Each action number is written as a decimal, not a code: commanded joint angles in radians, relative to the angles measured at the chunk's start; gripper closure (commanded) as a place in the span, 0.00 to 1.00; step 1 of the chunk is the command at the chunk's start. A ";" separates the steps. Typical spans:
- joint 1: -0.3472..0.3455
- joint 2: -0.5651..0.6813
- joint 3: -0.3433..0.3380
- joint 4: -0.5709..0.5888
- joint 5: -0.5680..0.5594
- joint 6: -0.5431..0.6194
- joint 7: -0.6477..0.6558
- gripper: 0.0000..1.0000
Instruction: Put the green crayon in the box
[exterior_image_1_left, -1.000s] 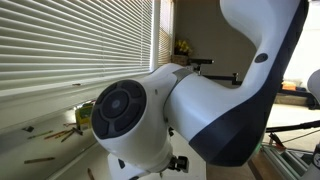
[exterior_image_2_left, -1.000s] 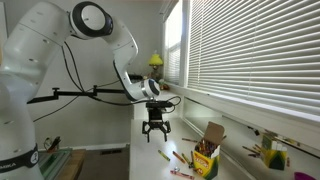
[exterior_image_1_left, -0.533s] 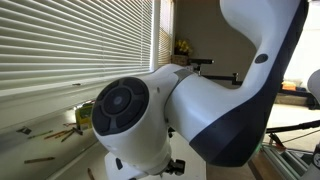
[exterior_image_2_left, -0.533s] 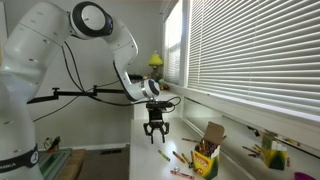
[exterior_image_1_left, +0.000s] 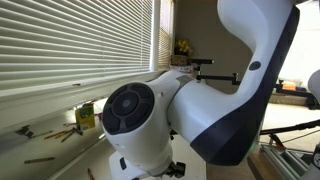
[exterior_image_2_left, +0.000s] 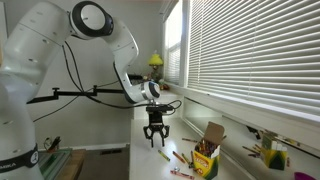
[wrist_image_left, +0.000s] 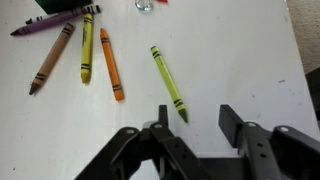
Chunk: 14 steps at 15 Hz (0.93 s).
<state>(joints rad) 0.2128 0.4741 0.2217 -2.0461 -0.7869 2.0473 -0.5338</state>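
I can see that only the lower tip of the green crayon reaches the gap of my open gripper, so I need to ease forward and down, then close around the crayon's lower end (wrist_image_left: 179, 102).
The green crayon (wrist_image_left: 168, 83) lies slanted on the white table in the wrist view, its lower tip just above the gap between my open fingers. My gripper (wrist_image_left: 195, 118) is open and empty, hovering over the table with the crayon's tip near the gap. In an exterior view my gripper (exterior_image_2_left: 157, 140) hangs above the table, left of the box (exterior_image_2_left: 206, 158), a small upright yellow-green carton with an open flap. Only the box's reflection shows by the window in the other exterior view (exterior_image_1_left: 86, 116), to the left of my arm.
Other crayons lie on the table: orange (wrist_image_left: 111, 64), yellow (wrist_image_left: 86, 48), brown (wrist_image_left: 51, 58) and purple (wrist_image_left: 50, 22). Loose crayons lie near the box (exterior_image_2_left: 180, 157). The box with crayons (exterior_image_2_left: 272, 156) stands on the table. Window blinds (exterior_image_2_left: 250, 50) run along the table.
My gripper has come down a little toward the table. The arm has shifted slightly in the exterior views. The crayons have not moved.
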 joint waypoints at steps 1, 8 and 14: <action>-0.013 0.005 -0.003 -0.020 0.000 0.038 0.017 0.73; -0.015 0.022 -0.024 -0.023 -0.028 0.064 0.025 0.72; -0.014 0.018 -0.029 -0.022 -0.040 0.071 0.018 0.57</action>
<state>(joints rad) 0.1996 0.4912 0.1985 -2.0598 -0.7912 2.0906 -0.5338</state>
